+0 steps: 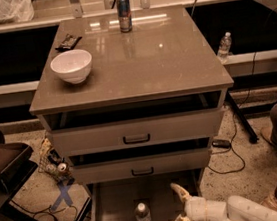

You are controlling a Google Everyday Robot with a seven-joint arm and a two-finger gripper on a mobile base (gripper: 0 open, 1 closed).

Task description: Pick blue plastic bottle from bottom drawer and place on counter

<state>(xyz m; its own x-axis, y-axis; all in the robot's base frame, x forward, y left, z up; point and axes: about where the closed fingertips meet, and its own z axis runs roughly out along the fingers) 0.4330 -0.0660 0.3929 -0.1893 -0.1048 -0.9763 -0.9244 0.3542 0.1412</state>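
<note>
The robot's gripper needs to next move to the middle (143, 217) of the plastic bottle that stands in the bottom drawer and close there.
The plastic bottle (143, 214), small and clear with a white cap, stands upright on the grey floor of the pulled-out bottom drawer (115, 206). My gripper (176, 207) is open, low at the bottom right over the drawer, its two pale fingers spread and pointing left, a short way to the right of the bottle and apart from it. The glossy grey-brown counter (163, 64) tops the cabinet.
On the counter stand a white bowl (71, 66), a blue-and-silver can (124, 13) at the back and a dark wrapper (67, 41). The two upper drawers (136, 132) are slightly out. Another small bottle (224, 46) sits far right. Cables and clutter lie on the floor.
</note>
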